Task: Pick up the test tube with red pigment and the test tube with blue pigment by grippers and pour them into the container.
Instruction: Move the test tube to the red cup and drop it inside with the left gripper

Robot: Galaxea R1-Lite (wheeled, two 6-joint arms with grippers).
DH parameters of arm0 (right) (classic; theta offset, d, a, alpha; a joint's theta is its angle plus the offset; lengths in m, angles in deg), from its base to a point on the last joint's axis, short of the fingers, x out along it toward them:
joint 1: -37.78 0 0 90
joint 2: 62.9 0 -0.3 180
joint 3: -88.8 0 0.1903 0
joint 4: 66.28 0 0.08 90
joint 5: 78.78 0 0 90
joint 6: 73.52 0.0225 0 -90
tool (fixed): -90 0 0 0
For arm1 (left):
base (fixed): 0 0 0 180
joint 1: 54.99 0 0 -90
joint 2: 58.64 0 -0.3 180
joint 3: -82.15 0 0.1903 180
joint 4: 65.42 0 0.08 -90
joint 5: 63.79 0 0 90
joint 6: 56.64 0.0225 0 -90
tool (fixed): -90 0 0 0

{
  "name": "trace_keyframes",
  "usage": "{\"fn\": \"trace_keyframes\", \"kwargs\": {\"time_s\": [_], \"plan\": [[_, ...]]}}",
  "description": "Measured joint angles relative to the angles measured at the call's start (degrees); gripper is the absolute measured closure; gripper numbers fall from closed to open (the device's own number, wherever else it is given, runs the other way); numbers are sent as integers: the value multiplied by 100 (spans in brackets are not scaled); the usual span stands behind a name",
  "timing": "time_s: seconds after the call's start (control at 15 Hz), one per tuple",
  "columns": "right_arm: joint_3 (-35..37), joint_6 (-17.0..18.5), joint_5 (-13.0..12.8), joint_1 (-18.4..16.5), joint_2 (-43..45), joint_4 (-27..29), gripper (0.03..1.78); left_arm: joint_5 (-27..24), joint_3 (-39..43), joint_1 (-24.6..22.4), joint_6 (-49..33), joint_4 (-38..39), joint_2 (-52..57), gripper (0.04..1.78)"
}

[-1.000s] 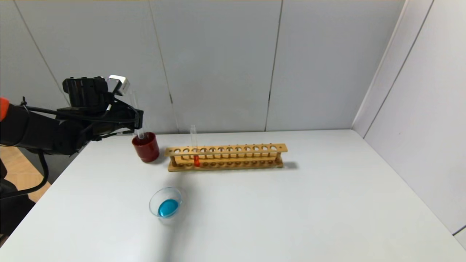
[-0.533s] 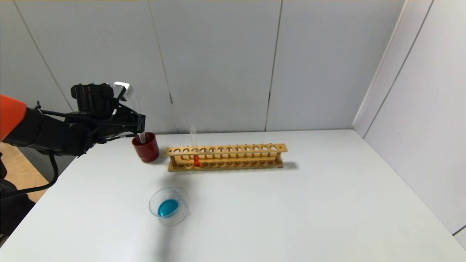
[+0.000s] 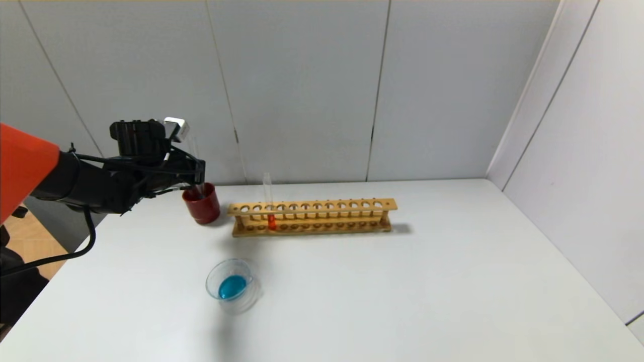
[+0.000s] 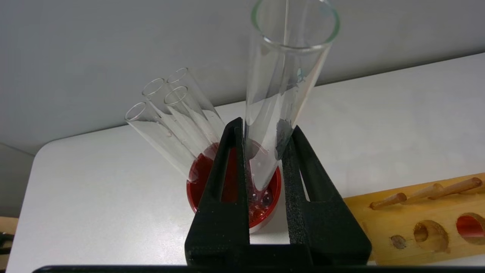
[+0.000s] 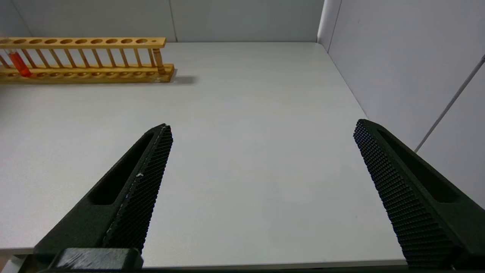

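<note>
I need to use my left gripper to release the empty clear tube inside the dark red cup (image 3: pixel 203 191) (image 4: pixel 250 182), next to the colourless tubes that lean there.
My left gripper (image 3: pixel 200 173) (image 4: pixel 266 127) is shut on an upright empty clear tube (image 4: pixel 288 68) with a faint teal smear inside; its rounded end sits inside the dark red cup (image 3: pixel 202 206) (image 4: pixel 201 170). No tube holding blue liquid shows. Blue liquid lies in the clear glass container (image 3: pixel 250 296) on the near left of the table. The test tube with red pigment (image 3: pixel 271 221) (image 5: pixel 18 63) stands in the wooden rack (image 3: pixel 312 216), near its left end. My right gripper (image 5: pixel 263 127) is open and empty over the table's right side, outside the head view.
Four colourless clear tubes (image 4: pixel 166 113) lean in the dark red cup, which stands just left of the rack (image 4: pixel 428 223). Grey walls close the back and right of the white table (image 3: pixel 427 281). The table's left edge is beside the cup.
My left gripper has moved right and down with the clear tube, lowering its end into the dark red cup. The container, rack and red tube have not moved.
</note>
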Motion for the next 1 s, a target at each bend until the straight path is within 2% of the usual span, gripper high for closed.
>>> {"fn": "trace_keyframes", "kwargs": {"time_s": [0.73,0.87,1.0], "plan": [[0,0,0,0,0,0,6,-11,-210,5,-9,-6,-385,150],[0,0,2,0,0,0,6,-2,-221,5,-13,41,-389,145],[0,0,0,0,0,0,6,-2,-226,2,-13,182,-386,130]]}}
